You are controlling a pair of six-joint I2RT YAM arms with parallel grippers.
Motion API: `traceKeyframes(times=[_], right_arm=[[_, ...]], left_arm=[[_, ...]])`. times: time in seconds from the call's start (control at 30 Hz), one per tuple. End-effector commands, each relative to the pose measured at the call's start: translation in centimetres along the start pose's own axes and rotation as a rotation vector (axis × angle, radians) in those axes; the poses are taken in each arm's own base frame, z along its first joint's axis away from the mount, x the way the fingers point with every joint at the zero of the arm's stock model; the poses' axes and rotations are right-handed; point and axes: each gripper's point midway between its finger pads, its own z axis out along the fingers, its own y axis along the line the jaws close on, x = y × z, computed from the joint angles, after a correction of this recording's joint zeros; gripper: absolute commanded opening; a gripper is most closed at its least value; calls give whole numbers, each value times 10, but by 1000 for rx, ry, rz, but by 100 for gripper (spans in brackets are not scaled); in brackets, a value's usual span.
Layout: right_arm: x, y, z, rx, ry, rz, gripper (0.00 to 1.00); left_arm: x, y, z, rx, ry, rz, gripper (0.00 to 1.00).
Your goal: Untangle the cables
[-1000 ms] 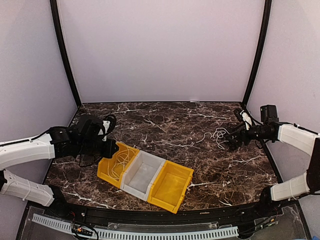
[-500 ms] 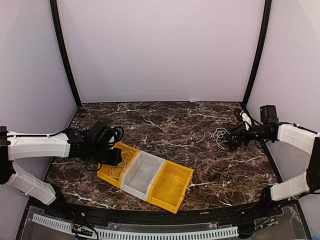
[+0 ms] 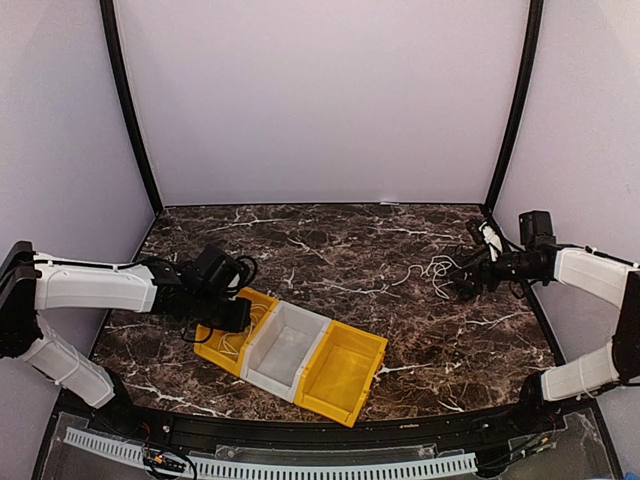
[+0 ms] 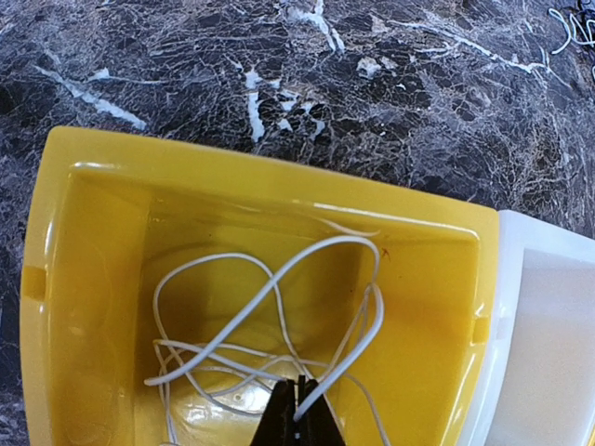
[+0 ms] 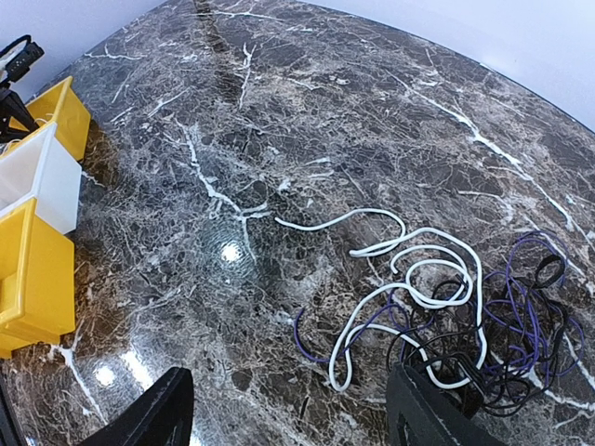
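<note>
The robot's right gripper needs to next move to the white cable's far-side loop (image 3: pixel 446 262) (image 5: pixel 461 263) and close there, since this loop lies clear of the pieces of black cable.
A loose white cable (image 4: pixel 377 315) lies looped inside the left yellow bin (image 4: pixel 260 177). My left gripper (image 4: pixel 299 416) is shut on one strand of it just above the bin floor; from above, the left gripper (image 3: pixel 232 312) sits over that bin's middle. The rest of the cables (image 5: pixel 429 233), white, black and purple, lie tangled on the marble at the right (image 3: pixel 438 270). My right gripper (image 5: pixel 288 413) hangs open above the tangle's near edge, its right finger over the black strands. In the top view the right gripper (image 3: pixel 468 276) is beside the tangle.
Three bins stand in a diagonal row near the table's front: the left yellow one (image 3: pixel 212 345), a white one (image 3: pixel 285 345) and another yellow one (image 3: pixel 342 372). The white bin (image 4: pixel 548 316) adjoins the first. The enclosure's walls and black posts ring the marble table.
My left arm has swung right and down, bringing the held white cable over and into the left yellow bin. The right arm has hardly moved.
</note>
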Motion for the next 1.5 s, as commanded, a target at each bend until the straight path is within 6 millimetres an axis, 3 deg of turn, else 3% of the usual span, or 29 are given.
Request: traceKeyframes(times=[0.0, 0.1, 0.2, 0.5, 0.83, 0.93, 1.1, 1.27, 1.47], right_arm=[[0, 0, 2, -13, -13, -10, 72], [-1, 0, 2, -15, -13, -10, 72], [0, 0, 2, -14, -10, -8, 72], [-3, 0, 2, -24, -15, 2, 72], [-24, -9, 0, -28, -11, 11, 72], [-35, -22, 0, -11, 26, -6, 72], [-43, -64, 7, 90, 147, -35, 68], [-34, -101, 21, 150, 284, -60, 63], [-18, -129, 41, 184, 403, -86, 59]], left_arm=[[-9, -6, 1, -3, -9, 15, 0], [-10, -3, -3, -32, 0, 9, 3], [-11, 5, -11, -69, -6, -5, 16], [-24, 8, -46, -75, -78, -16, 23], [-42, 4, -87, -64, -139, 15, 44], [-51, 1, -100, -49, -167, 21, 48], [-63, -12, -119, 31, -241, 26, 50], [-77, -32, -134, 168, -353, 7, 49], [-83, -56, -145, 303, -402, -11, 48]])
